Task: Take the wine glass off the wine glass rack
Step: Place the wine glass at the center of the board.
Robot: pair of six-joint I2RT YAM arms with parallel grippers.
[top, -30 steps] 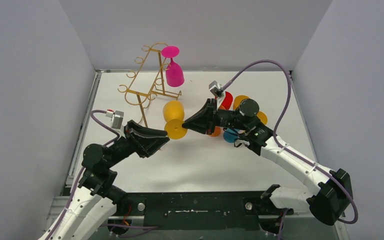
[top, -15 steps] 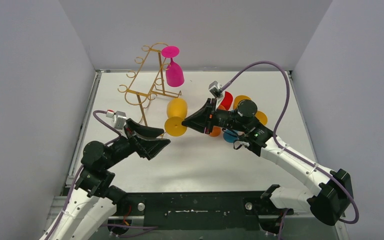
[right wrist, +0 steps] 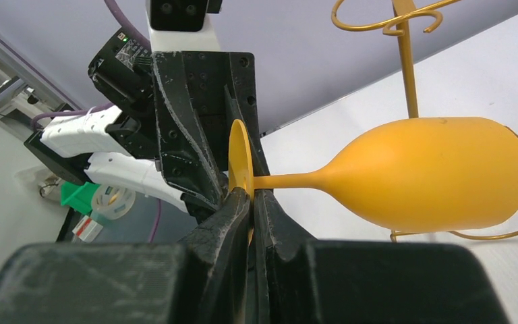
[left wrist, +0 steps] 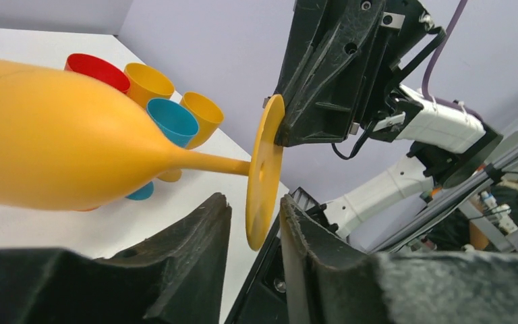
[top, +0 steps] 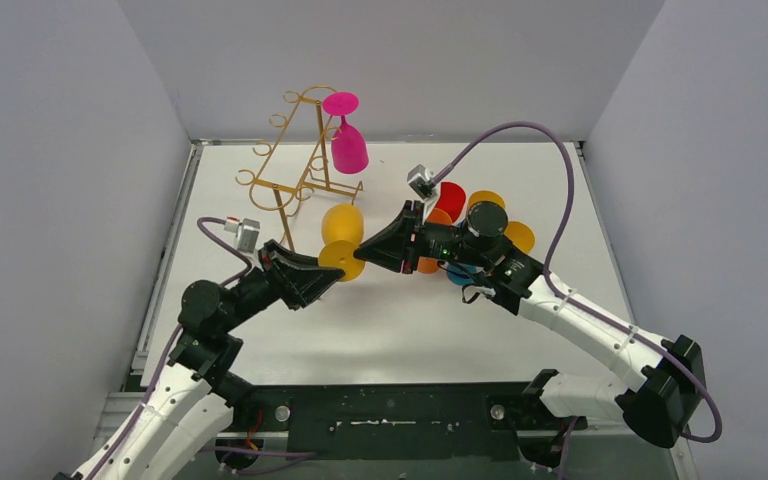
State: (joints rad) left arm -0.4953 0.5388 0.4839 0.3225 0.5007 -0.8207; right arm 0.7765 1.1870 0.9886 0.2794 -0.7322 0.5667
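Note:
The robot's right gripper holds the level yellow wine glass by its foot, so next the left gripper takes the foot and the right gripper the bowl's rim (top: 343, 209).
A yellow wine glass (top: 343, 222) lies level in the air, its bowl toward the gold wine glass rack (top: 290, 170). My right gripper (top: 363, 248) is shut on the far rim of its round foot (right wrist: 239, 162), which is pinched between the fingers (right wrist: 233, 223). My left gripper (left wrist: 255, 201) straddles the foot's lower edge (left wrist: 263, 223) from the opposite side, open, with a gap on each side of the disc. A pink wine glass (top: 349, 148) hangs upside down from a hook arm of the rack.
Several plastic cups, red (top: 450, 198), orange (top: 482, 200) and blue (top: 457, 272), stand clustered behind the right wrist. The rack's wire base (right wrist: 485, 233) and post (right wrist: 408, 74) lie just beyond the yellow bowl. Grey walls enclose the white table (top: 410, 320).
The left gripper opened wide, then narrowed while moving down and forward until its fingers flank the foot. The right arm carried the yellow glass slightly left.

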